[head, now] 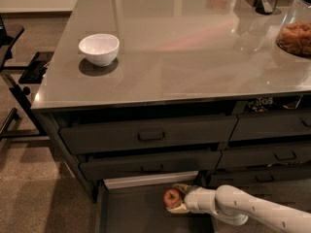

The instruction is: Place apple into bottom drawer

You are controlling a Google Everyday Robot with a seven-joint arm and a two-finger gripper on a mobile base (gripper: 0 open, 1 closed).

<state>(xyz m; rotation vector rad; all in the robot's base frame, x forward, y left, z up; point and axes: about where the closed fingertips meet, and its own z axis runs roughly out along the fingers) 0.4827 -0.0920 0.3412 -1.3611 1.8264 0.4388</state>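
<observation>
Next, I release the apple on the bottom drawer's dark bottom [167,208], slightly in front of the pale piece at the drawer's back.
The bottom drawer [131,215] of the left stack is pulled open, showing a dark flat interior with a pale strip at its back. The small red apple [171,197] is held between the fingers of my gripper [176,198], low over the drawer's right rear part. The white arm reaches in from the lower right. The gripper is shut on the apple. I cannot tell whether the apple touches the drawer floor.
A white bowl [99,48] stands on the grey countertop [194,47] at the left. A jar of snacks [295,28] is at the right edge. Two shut handled drawers [148,135] are above the open one. A dark chair frame [19,76] is at the left.
</observation>
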